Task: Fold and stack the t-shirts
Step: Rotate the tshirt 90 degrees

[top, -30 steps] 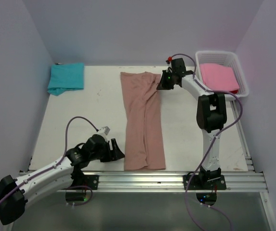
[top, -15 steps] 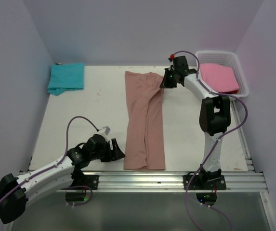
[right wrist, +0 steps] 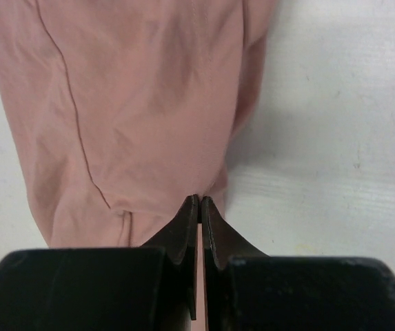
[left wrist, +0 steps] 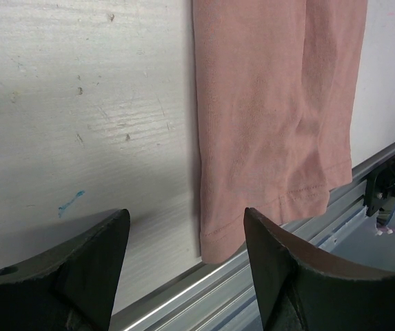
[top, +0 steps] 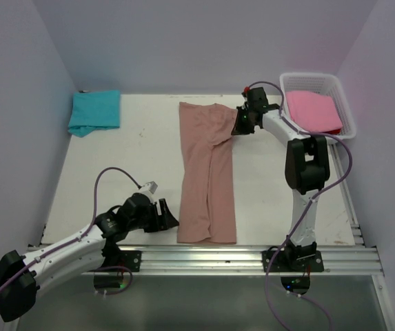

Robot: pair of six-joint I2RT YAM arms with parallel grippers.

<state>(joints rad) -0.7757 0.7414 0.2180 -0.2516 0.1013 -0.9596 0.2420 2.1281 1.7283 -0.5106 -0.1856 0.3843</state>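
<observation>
My left gripper should close on the near hem corner [top: 180, 240] [left wrist: 215, 254] of the salmon-brown t-shirt, on the side that is toward the teal t-shirt.
The salmon-brown t-shirt [top: 207, 172] lies as a long folded strip down the middle of the table, print hidden. My right gripper [top: 239, 125] is at its far right corner, shut on a pinch of the fabric [right wrist: 149, 103], with cloth showing between the closed jaws [right wrist: 200, 201]. My left gripper [top: 169, 216] sits low beside the strip's near left corner. It is open [left wrist: 183, 231], and the hem corner [left wrist: 221, 241] lies just ahead of the gap, untouched. The teal t-shirt [top: 95, 112] is folded at the far left. The pink t-shirt [top: 313, 110] lies in a basket.
A white plastic basket [top: 309, 75] stands at the far right corner and holds the pink shirt. A metal rail [top: 252, 255] runs along the near table edge, just under the shirt's hem [left wrist: 362, 200]. Lilac walls close in the left, back and right.
My right gripper has drawn the shirt's far right corner a little to the right, straightening the strip's top. The left arm has stayed still.
</observation>
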